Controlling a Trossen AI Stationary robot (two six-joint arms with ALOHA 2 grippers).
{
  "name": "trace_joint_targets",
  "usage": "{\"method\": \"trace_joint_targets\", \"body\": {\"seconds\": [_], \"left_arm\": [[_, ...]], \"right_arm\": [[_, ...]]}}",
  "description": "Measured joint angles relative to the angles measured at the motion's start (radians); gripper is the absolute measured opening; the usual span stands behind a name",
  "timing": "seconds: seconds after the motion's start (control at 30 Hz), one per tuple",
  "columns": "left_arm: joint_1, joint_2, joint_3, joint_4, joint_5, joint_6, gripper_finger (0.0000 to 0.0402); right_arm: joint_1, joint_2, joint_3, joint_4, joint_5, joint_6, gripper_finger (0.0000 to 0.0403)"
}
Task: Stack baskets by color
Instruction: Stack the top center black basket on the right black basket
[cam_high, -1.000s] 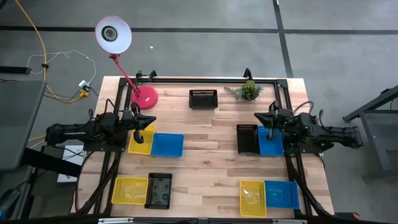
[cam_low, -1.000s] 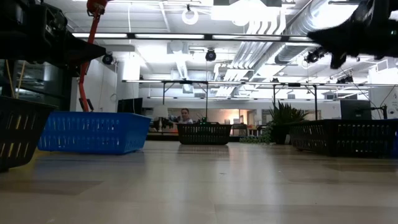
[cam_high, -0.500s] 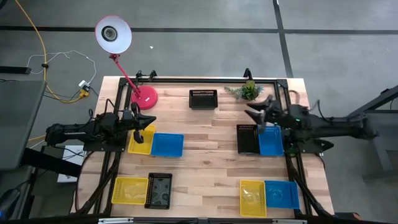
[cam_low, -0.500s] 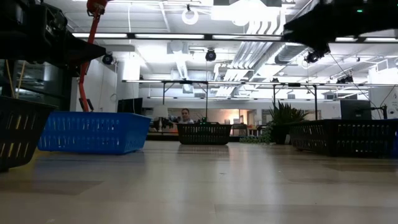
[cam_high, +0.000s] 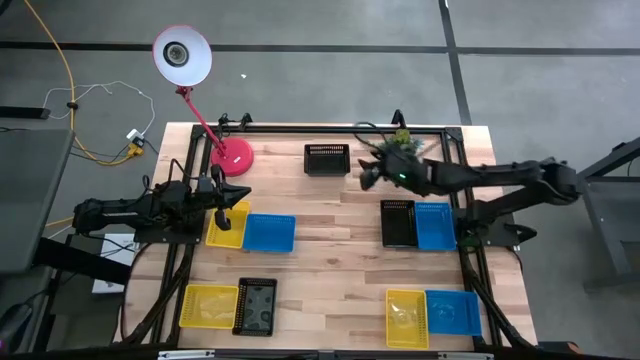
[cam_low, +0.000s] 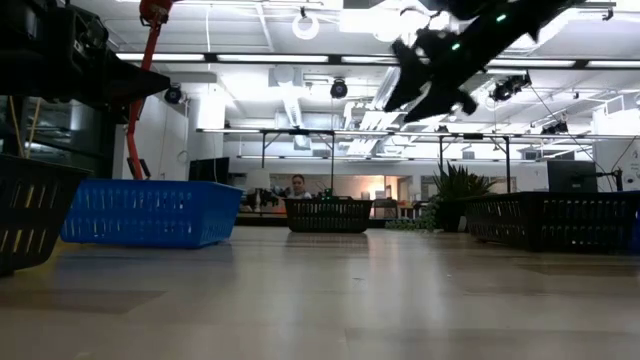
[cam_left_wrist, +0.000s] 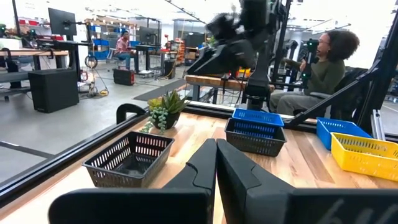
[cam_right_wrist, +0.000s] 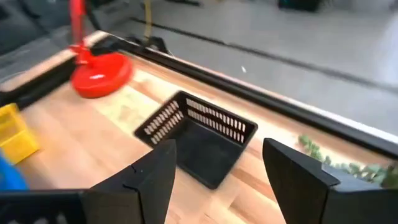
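Note:
The black basket is at the table's far middle. My right gripper will go there next and grab the basket's short side (cam_high: 348, 159) (cam_right_wrist: 236, 155) facing the potted plant.
A black basket (cam_high: 327, 159) rests on its bottom at the table's far middle; the right wrist view shows it (cam_right_wrist: 199, 134) just ahead of my right gripper's fingers. My right gripper (cam_high: 366, 172) hangs open in the air to that basket's right and holds nothing. Yellow (cam_high: 226, 226) and blue (cam_high: 270, 232) baskets lie at the left, black (cam_high: 398, 222) and blue (cam_high: 435, 225) baskets at the right. More baskets lie along the near edge, yellow (cam_high: 209, 305) and black (cam_high: 255, 306) on the left, yellow (cam_high: 406, 318) and blue (cam_high: 453, 312) on the right. My left gripper (cam_left_wrist: 216, 163) waits shut above the left yellow basket.
A red desk lamp stands with its base (cam_high: 232, 155) at the far left. A small potted plant (cam_high: 400, 146) sits at the far right, close behind my right arm. A black frame rail (cam_high: 300, 128) runs along the far edge. A person (cam_left_wrist: 323, 62) sits beyond the table.
My right gripper has left its place over the right black and blue baskets. It has swung up and toward the table's left and far edge, toward the far black basket, tipping forward and opening on the way. No basket has moved.

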Motion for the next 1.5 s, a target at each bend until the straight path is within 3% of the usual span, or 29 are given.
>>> {"method": "trace_joint_targets", "body": {"seconds": [0.3,0.7,1.23,1.5], "left_arm": [[0.0,0.0,0.0,0.001,0.0,0.0,0.0],[0.0,0.0,0.0,0.002,-0.002,0.0,0.0],[0.0,0.0,0.0,0.002,-0.002,0.0,0.0],[0.0,0.0,0.0,0.002,-0.001,0.0,0.0]], "right_arm": [[-0.129,0.28,0.109,0.0,-0.031,0.19,0.0227],[-0.153,0.523,0.153,0.149,-0.074,0.273,0.0226],[-0.191,0.599,0.171,0.144,-0.045,0.323,0.0225],[-0.22,0.599,0.171,0.144,-0.075,0.366,0.0168]]}}
